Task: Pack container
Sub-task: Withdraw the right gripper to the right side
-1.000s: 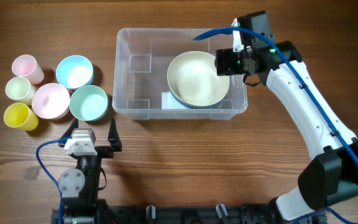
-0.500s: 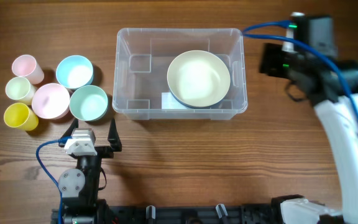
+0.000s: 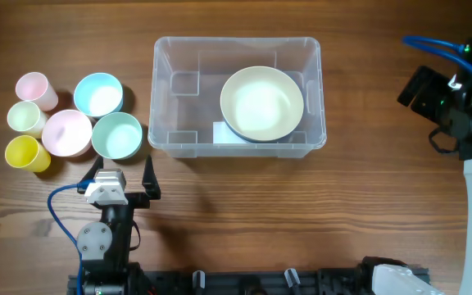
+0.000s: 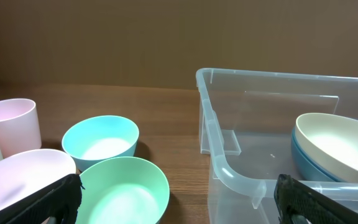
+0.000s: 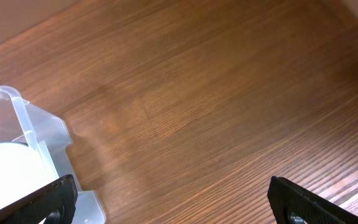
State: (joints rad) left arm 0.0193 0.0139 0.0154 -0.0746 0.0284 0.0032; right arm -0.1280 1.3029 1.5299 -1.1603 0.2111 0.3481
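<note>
Next, I need to grip the green bowl on its rim's near side (image 3: 99,152), by the pink bowl, with my left gripper.
The clear rectangular container (image 3: 170,90) stands at the table's middle back. It holds a cream bowl (image 3: 261,102) stacked on a blue one; both also show in the left wrist view (image 4: 334,146). My right gripper (image 3: 420,86) is open and empty, well to the right of the container, whose corner shows in the right wrist view (image 5: 23,124). My left gripper (image 3: 125,182) is open and empty near the front, just in front of the green bowl (image 3: 117,135) and left of the container's front corner (image 4: 229,168).
Left of the container stand a blue bowl (image 3: 98,93), a pink bowl (image 3: 66,132), a pink cup (image 3: 34,87), a pale cup (image 3: 24,118) and a yellow cup (image 3: 24,153). Bare wooden table (image 3: 301,213) lies in front and to the right.
My right arm has drawn back from the container's right rim to the far right, leaving the cream bowl inside. The left arm has not moved.
</note>
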